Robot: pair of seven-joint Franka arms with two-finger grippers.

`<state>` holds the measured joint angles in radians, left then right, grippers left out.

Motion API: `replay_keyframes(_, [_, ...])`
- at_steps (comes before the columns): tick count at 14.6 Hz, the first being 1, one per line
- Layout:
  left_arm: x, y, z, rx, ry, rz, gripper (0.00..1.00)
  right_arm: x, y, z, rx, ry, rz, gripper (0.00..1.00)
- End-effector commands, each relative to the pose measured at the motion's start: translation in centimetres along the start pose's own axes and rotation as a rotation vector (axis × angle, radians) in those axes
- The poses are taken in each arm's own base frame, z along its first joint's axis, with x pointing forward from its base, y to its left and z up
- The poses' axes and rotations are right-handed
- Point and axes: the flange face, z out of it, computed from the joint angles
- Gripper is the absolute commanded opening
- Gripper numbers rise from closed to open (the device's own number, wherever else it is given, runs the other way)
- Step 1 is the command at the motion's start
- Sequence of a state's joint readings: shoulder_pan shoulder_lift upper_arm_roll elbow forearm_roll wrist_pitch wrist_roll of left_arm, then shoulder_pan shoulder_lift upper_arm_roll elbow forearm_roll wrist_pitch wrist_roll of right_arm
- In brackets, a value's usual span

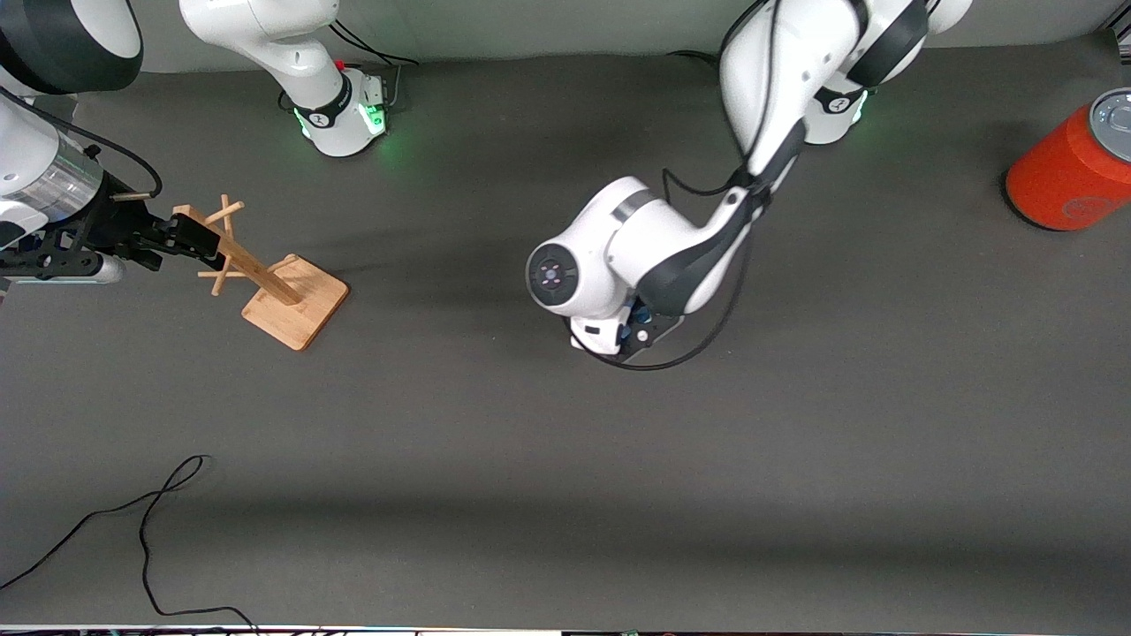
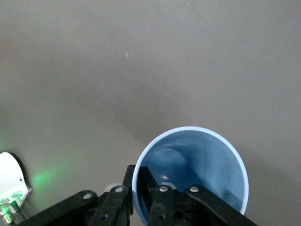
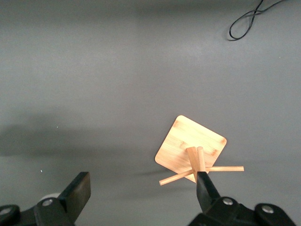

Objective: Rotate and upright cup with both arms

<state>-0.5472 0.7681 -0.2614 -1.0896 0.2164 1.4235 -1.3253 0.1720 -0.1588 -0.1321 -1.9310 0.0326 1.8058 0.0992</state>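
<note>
Next, my left gripper sets the light-blue cup free on the table (image 1: 623,316) between the wooden rack and the can, nearer the rack.
The light-blue cup (image 2: 197,165) is in the lower right-centre of the left wrist view, its open mouth toward the camera. My left gripper (image 2: 138,176) is shut on its rim, one finger inside and one outside. In the front view the left gripper (image 1: 632,331) is over the middle of the table, and only a sliver of the cup (image 1: 640,315) shows under the wrist. My right gripper (image 1: 190,234) is open and empty over the wooden rack (image 1: 296,300) at the right arm's end of the table. In the right wrist view the right gripper (image 3: 142,188) stands above the rack (image 3: 190,143).
An orange-red can with a grey lid (image 1: 1074,168) lies at the left arm's end of the table. A black cable (image 1: 146,521) loops on the table near the front camera, and it also shows in the right wrist view (image 3: 247,21).
</note>
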Motion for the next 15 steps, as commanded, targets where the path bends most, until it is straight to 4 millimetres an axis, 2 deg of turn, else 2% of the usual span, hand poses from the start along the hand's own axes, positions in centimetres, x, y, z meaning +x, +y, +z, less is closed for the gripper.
replay_keyframes(1, [1.6, -6.8, -5.6, -0.112, -0.016, 0.033, 0.0, -0.9, -1.5, -0.7, -0.027, 0.033, -0.061, 1.0])
replay_keyframes(3, [0.7, -10.9, -6.2, -0.212, 0.028, 0.078, 0.0, -1.1, -2.2, -0.7, -0.067, 0.039, -0.09, 1.0])
replay_keyframes(4, [-0.4, -12.3, -5.4, -0.261, 0.068, 0.083, 0.0, -1.1, -2.5, -0.8, -0.067, 0.041, -0.093, 1.0])
replay_keyframes(6, [-2.2, -14.0, -2.4, -0.365, 0.144, 0.091, 0.0, -1.1, -2.5, -0.7, -0.067, 0.041, -0.095, 1.0])
replay_keyframes(7, [-3.2, -14.1, -0.5, -0.402, 0.167, 0.105, 0.0, -1.1, -2.5, -0.7, -0.068, 0.039, -0.097, 1.0])
replay_keyframes(10, [-4.8, -12.0, 4.9, -0.484, 0.201, 0.156, 0.0, -1.0, -2.0, -0.7, -0.067, 0.039, -0.092, 1.0])
replay_keyframes(13, [-5.1, -8.9, 9.7, -0.496, 0.208, 0.206, 0.0, -1.0, -2.0, -0.8, -0.066, 0.042, -0.091, 1.0])
replay_keyframes(15, [-5.4, -7.2, 12.2, -0.501, 0.21, 0.234, 0.0, -1.0, -2.0, -0.6, -0.067, 0.039, -0.089, 1.0])
